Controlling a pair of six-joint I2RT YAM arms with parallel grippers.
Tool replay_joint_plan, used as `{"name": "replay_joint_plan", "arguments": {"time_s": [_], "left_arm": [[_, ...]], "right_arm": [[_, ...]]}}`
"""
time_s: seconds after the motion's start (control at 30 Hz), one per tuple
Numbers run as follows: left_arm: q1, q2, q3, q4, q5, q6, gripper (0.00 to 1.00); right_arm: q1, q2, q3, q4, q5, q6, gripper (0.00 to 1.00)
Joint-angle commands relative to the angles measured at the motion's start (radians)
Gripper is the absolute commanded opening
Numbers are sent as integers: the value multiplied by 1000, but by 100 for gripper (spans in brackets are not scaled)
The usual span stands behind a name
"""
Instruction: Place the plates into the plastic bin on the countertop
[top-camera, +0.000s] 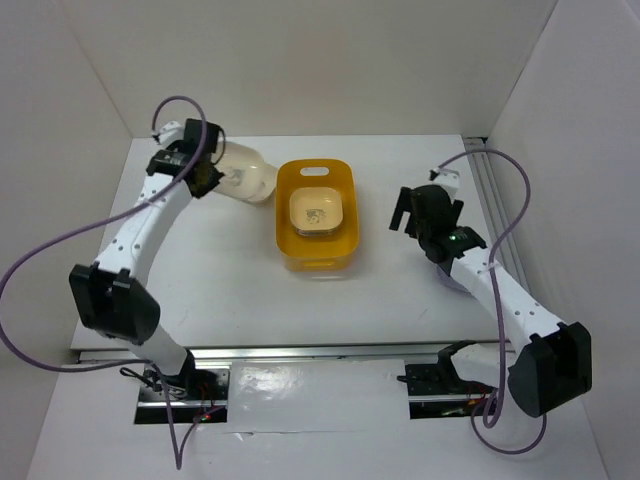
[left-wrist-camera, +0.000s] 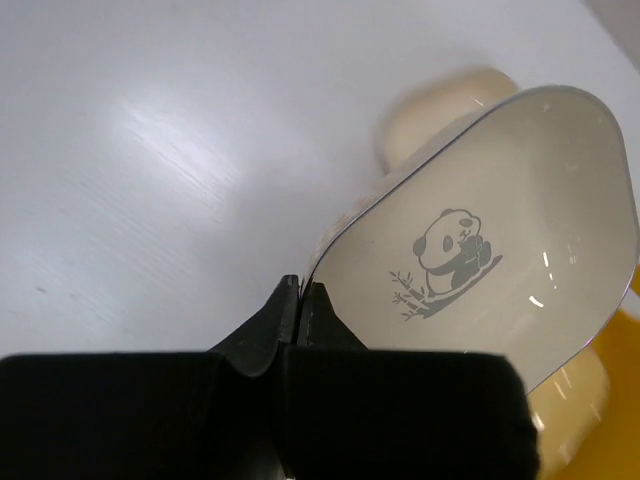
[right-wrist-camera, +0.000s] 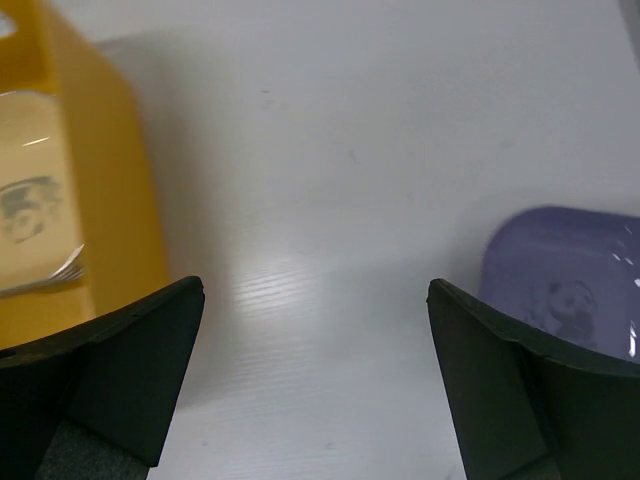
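My left gripper will let go of the cream plate on top of the pale plate (top-camera: 317, 210) (left-wrist-camera: 570, 402) inside the yellow-orange plastic bin.
My left gripper (top-camera: 203, 172) (left-wrist-camera: 300, 290) is shut on the near rim of a cream plate (top-camera: 248, 172) (left-wrist-camera: 500, 230) with a grey panda mark, held tilted at the back left of the countertop (top-camera: 230, 290). Another cream plate (left-wrist-camera: 437, 108) peeks out beneath it. The yellow-orange plastic bin (top-camera: 340, 235) (right-wrist-camera: 100, 190) stands mid-table with a pale plate (top-camera: 317, 210) (right-wrist-camera: 28, 215) inside. My right gripper (top-camera: 406, 212) (right-wrist-camera: 316, 290) hangs open over bare table, right of the bin, holding nothing. A lavender plate (right-wrist-camera: 560, 285) lies by its right finger.
White walls close in the table at the back and on both sides. A metal rail (top-camera: 490, 190) runs along the right wall. Purple cables (top-camera: 60, 250) loop off both arms.
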Motion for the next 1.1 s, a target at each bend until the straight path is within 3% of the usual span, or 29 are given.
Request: {"name": "replay_joint_plan", "arguments": {"time_s": [0.0,0.17,0.37,0.53,0.9,0.97,1.07], "left_arm": [[-167,-135,-15,-47,-28,-76,0],[-362,-235,-134,60,42,-138,0],[-492,-159,-123,61,51,-213,0],[-534,-67,-105,113,38,-294,0],[-503,186,4,82,51,-449,0],[-480,229,42,58,79,-460,6],[-480,239,43,86,99,-460,34]], "right_arm": [[-87,-66,-61,-37,60,116,100],[-170,-142,-164,-38,52,165,100],[-202,-161,-187,-149,185,279,100],[-212,-139,-197,-162,205,297,100],[-212,-127,-207,-126,165,268,100],[-212,-127,-207,-152,181,268,100],[-193,-127,-207,-173,204,289,100]]}}
